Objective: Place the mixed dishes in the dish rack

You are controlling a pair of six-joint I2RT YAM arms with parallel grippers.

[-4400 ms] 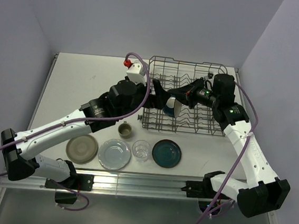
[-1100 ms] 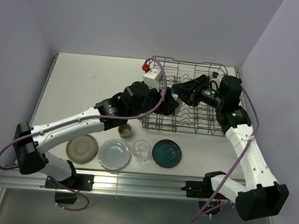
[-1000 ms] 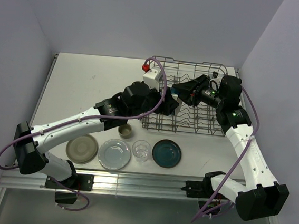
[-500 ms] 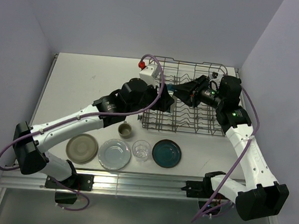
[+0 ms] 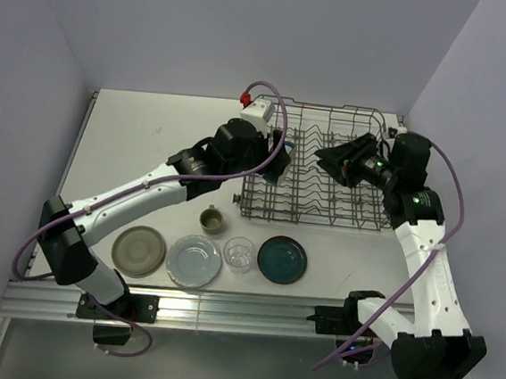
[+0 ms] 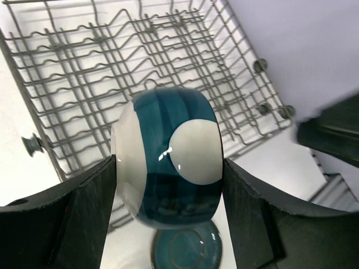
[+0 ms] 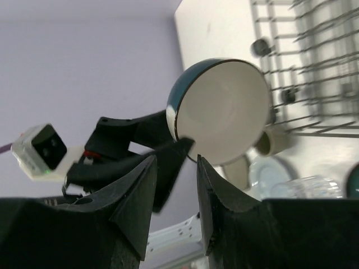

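Note:
I need to use my left gripper to let go of the bowl inside the dish rack's back corner (image 5: 283,132) on the side where my left gripper is.
The teal-outside, cream-inside bowl (image 6: 168,179) hangs on its side above the left end of the dish rack (image 5: 325,183), with my left gripper (image 6: 168,168) shut on its sides. In the right wrist view the bowl (image 7: 221,112) turns its cream inside toward that camera. My right gripper (image 7: 175,168) is open and holds nothing. It hovers over the middle of the rack, to the right of the bowl and apart from it. On the table in front of the rack are the mug (image 5: 211,220), grey-beige plate (image 5: 138,251), pale blue plate (image 5: 194,260), glass (image 5: 239,254) and dark teal plate (image 5: 282,259).
The rack's upright tines (image 6: 140,73) lie below the bowl, with no dishes among them. The right arm (image 6: 331,134) shows at the right edge of the left wrist view. Walls close in the table at the back and on both sides.
The left arm has carried the bowl down and toward the rack's far left end. The right gripper has drawn back to the right, away from the bowl.

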